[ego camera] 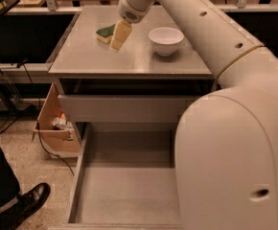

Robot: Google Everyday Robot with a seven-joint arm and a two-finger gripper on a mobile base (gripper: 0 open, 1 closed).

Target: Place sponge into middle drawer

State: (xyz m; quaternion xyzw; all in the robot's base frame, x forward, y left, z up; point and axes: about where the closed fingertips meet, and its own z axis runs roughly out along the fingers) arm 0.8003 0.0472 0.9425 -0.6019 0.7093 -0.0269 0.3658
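Next, my gripper goes to the body of the sponge (105, 33) on the grey cabinet top and closes there.
The sponge (105, 32), dark green on top with a yellow layer below, lies on the grey cabinet top (129, 61) at the back left. My gripper (119, 36) hangs down from the arm just right of the sponge, its tip well above the top surface. The middle drawer (124, 190) is pulled out low at the front, a wide grey tray with nothing in it. Its right part is hidden behind my arm.
A white bowl (166, 40) stands on the top to the right of the gripper. A shut drawer front (124, 108) sits above the open tray. A cardboard box (57, 128) stands left of the cabinet. A person's shoe (26, 202) is at the lower left.
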